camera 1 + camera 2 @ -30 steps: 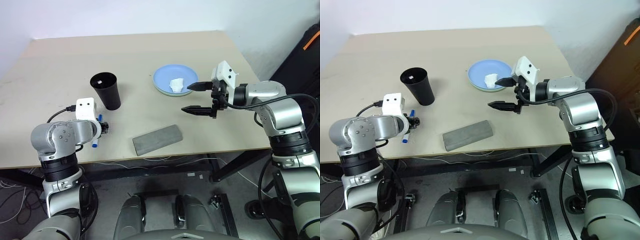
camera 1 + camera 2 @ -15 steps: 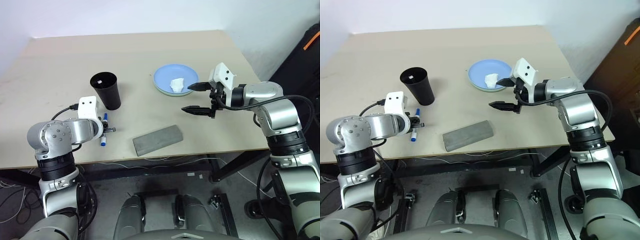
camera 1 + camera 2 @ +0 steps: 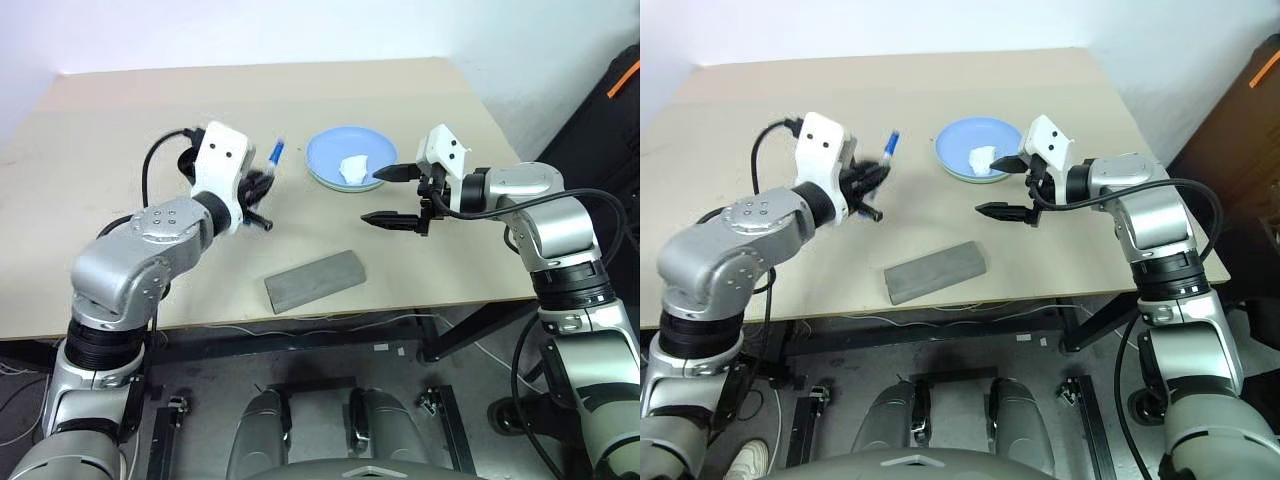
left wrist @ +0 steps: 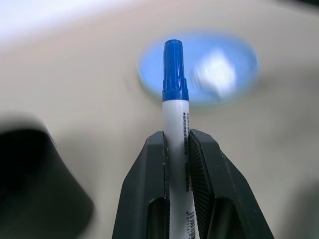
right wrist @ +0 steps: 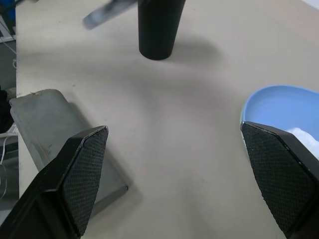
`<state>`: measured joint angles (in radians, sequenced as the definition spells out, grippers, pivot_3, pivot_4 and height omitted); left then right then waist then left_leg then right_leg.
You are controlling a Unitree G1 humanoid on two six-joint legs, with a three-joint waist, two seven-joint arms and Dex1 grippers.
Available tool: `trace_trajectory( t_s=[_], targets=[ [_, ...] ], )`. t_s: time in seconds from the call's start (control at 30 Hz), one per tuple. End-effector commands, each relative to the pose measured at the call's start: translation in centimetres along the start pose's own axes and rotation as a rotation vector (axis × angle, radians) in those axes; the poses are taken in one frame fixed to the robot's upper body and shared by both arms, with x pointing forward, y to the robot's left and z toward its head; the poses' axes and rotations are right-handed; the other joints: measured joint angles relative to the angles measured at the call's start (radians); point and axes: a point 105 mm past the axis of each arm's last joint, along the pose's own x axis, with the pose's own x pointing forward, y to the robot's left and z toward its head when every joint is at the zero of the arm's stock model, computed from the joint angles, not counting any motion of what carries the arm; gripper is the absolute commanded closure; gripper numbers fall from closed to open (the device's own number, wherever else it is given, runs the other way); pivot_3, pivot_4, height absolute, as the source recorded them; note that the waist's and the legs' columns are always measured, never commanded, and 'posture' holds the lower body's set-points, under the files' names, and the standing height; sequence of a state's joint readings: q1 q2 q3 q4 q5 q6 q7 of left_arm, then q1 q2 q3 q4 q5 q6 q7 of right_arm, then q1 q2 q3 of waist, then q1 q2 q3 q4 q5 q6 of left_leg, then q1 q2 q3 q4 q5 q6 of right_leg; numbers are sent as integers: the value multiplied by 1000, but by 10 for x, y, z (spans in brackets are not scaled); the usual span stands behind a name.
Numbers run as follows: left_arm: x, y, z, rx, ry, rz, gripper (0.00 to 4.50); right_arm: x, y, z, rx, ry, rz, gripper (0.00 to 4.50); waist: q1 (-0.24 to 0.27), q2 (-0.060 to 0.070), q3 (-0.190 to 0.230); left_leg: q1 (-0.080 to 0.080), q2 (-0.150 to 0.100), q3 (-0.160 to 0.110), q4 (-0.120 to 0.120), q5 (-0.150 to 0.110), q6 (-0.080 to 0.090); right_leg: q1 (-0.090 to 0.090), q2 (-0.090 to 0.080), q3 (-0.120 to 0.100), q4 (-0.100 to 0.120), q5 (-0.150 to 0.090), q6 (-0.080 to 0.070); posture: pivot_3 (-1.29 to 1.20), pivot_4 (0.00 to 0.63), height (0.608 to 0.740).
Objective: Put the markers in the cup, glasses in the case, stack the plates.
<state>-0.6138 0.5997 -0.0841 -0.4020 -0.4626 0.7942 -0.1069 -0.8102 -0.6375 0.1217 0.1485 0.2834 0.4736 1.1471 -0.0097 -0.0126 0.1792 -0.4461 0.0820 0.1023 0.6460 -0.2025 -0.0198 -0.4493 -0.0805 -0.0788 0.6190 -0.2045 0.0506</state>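
Observation:
The white marker, now raised above the table, will be released by my left gripper inside the black cup [image 3: 201, 168] [image 4: 20, 154], where it will lean on the cup's rim away from the blue plate.
My left gripper [image 3: 258, 186] is raised above the table and shut on a white marker with a blue cap [image 3: 277, 152]. The cap sticks out past the fingertips toward the plates, as the left wrist view shows with the marker [image 4: 172, 69]. The black cup [image 5: 158, 27] stands just behind and under that hand, mostly hidden by it in the eye views. A light blue plate [image 3: 338, 150] lies at the far middle with a pale green edge under it. My right gripper [image 3: 372, 196] hangs open beside the plates, holding nothing. The grey case [image 3: 314, 279] lies shut near the front edge. The glasses are out of view.
A crumpled white tissue [image 3: 354, 168] sits on the blue plate. The table's front edge [image 3: 330, 312] runs just beyond the case. A cable [image 3: 150, 170] loops from the left wrist.
My left gripper closed on the blue-capped marker, lifted it off the table and swung it up and right to beside the cup, turning level. The right arm has kept still.

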Motion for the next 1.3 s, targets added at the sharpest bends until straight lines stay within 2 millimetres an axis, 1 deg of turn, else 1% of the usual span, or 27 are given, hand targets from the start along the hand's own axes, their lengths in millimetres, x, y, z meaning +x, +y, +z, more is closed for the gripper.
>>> trace_trajectory(
  t_s=[0.03, 0.1, 0.17, 0.33, 0.43, 0.53, 0.6, 0.73, 0.77, 0.83, 0.93, 1.2, 1.27, 1.3],
  targets=[
    [3, 11, 18, 152, -196, 80, 4234, -7, -1, 17, -52, -45, -11, 0, 0, 0, 0, 0, 0, 0, 0, 0, 0, 0, 0, 0, -1, 0, 0, 0, 150, 735],
    [9, 21, 20, 152, -247, 134, 4234, -7, 1, 16, -54, -43, -10, 0, 4, 0, 0, -1, 0, 0, 0, 0, 1, 0, 0, 0, -2, 0, 0, 0, 150, 735],
    [12, 30, 25, 199, -315, 191, 4234, -7, 4, 16, -51, -46, 1, 0, 5, 0, 0, -2, 0, 0, 0, 1, 2, -1, 0, 0, -2, 0, 1, 0, 150, 735],
    [17, 49, 34, 161, -426, 250, 4234, -9, 5, 18, -46, -54, 6, 0, 14, 0, 0, -7, 0, 1, 1, 2, 3, -6, 0, 0, -1, 1, 2, 0, 150, 735],
    [20, 56, 34, 111, -473, 274, 4234, -9, 5, 18, -45, -52, 3, 0, 19, 0, 0, -9, 0, 1, 1, 2, 4, -8, 1, 0, 0, 3, 5, 0, 150, 735],
    [20, 55, 37, 102, -503, 275, 4234, -9, 6, 18, -45, -49, -1, 0, 23, 0, 0, -9, 0, 1, 2, 2, 4, -8, 1, 0, 0, 3, 5, 0, 150, 735],
    [17, 59, 40, 100, -515, 303, 4234, -10, 6, 18, -45, -48, -3, 0, 23, 0, 0, -11, 0, 1, 2, 2, 4, -9, 1, 0, 0, 3, 6, 0, 150, 735],
    [9, 71, 29, 77, -465, 360, 4234, -14, 4, 17, -48, -38, -17, 0, 22, 0, 0, -12, 0, 1, 4, 2, 4, -9, 1, 0, 0, 4, 7, 0, 150, 735],
    [7, 74, 24, 80, -451, 374, 4234, -14, 3, 17, -47, -38, -19, 0, 22, 0, 0, -12, 0, 1, 4, 2, 4, -9, 1, 0, 0, 4, 7, 0, 150, 735],
    [5, 76, 13, 89, -422, 379, 4234, -13, 2, 16, -46, -37, -22, 0, 21, 0, 0, -11, 0, 0, 4, 2, 4, -9, 1, 0, 1, 4, 7, 0, 150, 735],
    [8, 76, 0, 25, -375, 378, 4234, -8, 4, 18, -49, -45, -14, 0, 22, 0, 0, -11, 1, 0, 4, 2, 4, -9, 1, 0, 2, 4, 7, 0, 150, 735],
    [12, 78, -12, -2, -332, 371, 4234, -7, 1, 19, -63, -43, -17, 0, 22, 0, 0, -12, 1, 0, 6, 2, 4, -9, 0, 0, 2, 5, 8, 0, 150, 735],
    [12, 77, -14, -6, -321, 365, 3521, -8, 2, 19, -63, -44, -17, 0, 22, 0, 0, -12, 1, 0, 6, 2, 4, -9, 1, 0, 2, 5, 8, 0, 150, 735],
    [12, 77, -15, 3, -317, 365, 3306, -8, 2, 18, -63, -43, -19, 0, 22, 0, 0, -12, 1, 0, 6, 2, 4, -9, 1, 0, 3, 5, 8, 0, 150, 735]
  ],
)
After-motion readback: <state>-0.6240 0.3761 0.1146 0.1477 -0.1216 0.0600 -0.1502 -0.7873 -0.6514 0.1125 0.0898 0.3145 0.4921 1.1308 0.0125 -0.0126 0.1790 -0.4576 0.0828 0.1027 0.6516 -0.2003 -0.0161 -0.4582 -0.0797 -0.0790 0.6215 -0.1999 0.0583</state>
